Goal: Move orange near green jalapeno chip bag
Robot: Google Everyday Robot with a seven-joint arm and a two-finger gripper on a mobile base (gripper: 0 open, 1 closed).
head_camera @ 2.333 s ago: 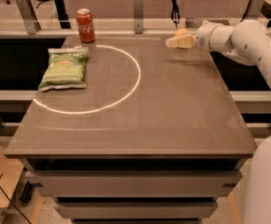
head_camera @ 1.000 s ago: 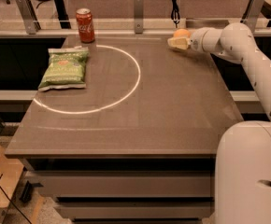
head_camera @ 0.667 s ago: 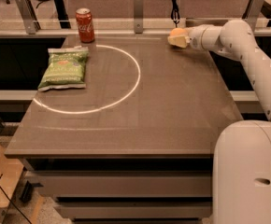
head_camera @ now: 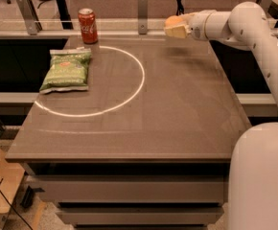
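Observation:
I need to release the orange, still held above the table, inside the white circle (head_camera: 96, 78), next to the green jalapeno chip bag.
The green jalapeno chip bag (head_camera: 66, 70) lies flat on the left side of the table, inside the white circle. The orange (head_camera: 173, 21) sits between the fingers of my gripper (head_camera: 175, 27), held above the table's far right part. The gripper is shut on the orange and is well to the right of the bag. My white arm (head_camera: 254, 32) reaches in from the right.
A red soda can (head_camera: 87, 26) stands upright at the table's far left edge, just behind the bag. A white circle (head_camera: 96, 80) is marked on the brown table (head_camera: 177, 114). Metal posts and a rail run behind the far edge.
The gripper has lifted the orange off the table and carried it a little left along the far edge. The bag and can have not moved.

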